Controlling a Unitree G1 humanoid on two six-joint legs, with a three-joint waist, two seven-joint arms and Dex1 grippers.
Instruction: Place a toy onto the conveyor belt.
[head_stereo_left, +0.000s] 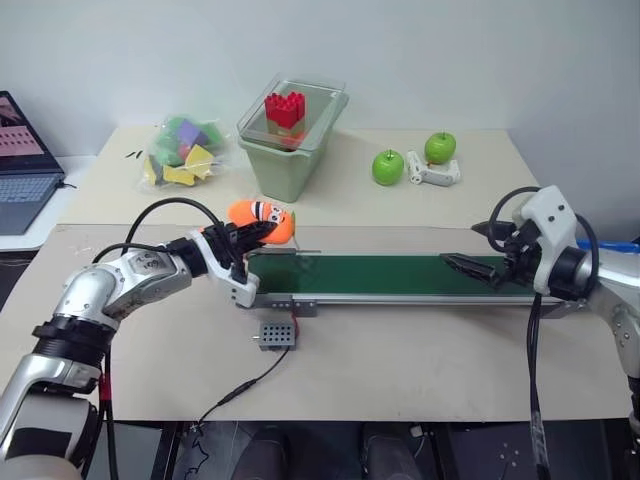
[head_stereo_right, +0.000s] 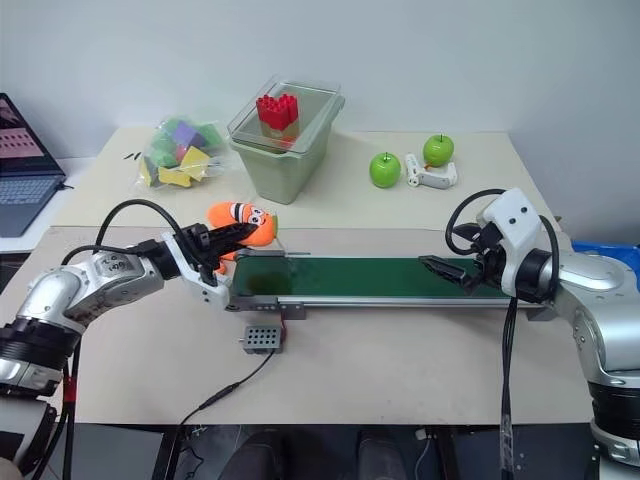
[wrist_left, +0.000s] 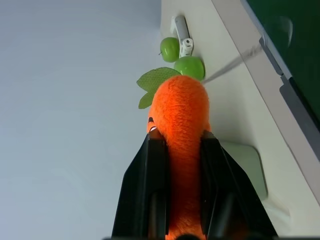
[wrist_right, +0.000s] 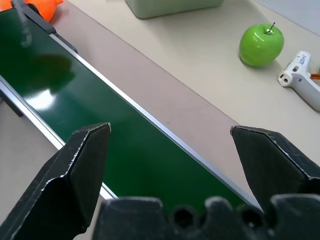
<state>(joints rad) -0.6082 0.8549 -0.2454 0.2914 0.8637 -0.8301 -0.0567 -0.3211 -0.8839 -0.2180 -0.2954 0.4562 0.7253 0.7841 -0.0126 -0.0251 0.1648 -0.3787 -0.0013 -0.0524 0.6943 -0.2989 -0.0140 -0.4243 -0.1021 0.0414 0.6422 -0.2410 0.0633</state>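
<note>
The left gripper should set the orange toy down on the green belt (head_stereo_left: 322, 268) (wrist_left: 303, 42) near the grey control box.
The toy (head_stereo_left: 266, 219), an orange plush with white eyes and a dark mouth, hangs well up in the air over the left end of the conveyor belt (head_stereo_left: 380, 275). My left gripper (head_stereo_left: 243, 236) is shut on it, and in the left wrist view the black fingers (wrist_left: 152, 190) squeeze the toy (wrist_left: 182, 110) from both sides, with a green leaf at its far tip. The conveyor belt is a long dark green strip in a grey frame. Over its right end my right gripper (head_stereo_left: 468, 266) stands open and holds nothing, with its fingers (wrist_right: 82, 165) wide apart above the belt (wrist_right: 100, 120).
A small grey control box (head_stereo_left: 277, 334) sits in front of the belt, trailing a cable. Behind the belt are a pale green bin (head_stereo_left: 290, 160) with a red block (head_stereo_left: 285, 108), two green apples (head_stereo_left: 388, 167) (head_stereo_left: 440, 148), a white tool (head_stereo_left: 435, 172) and a bag of coloured pieces (head_stereo_left: 185, 150). A laptop (head_stereo_left: 25, 165) is far left.
</note>
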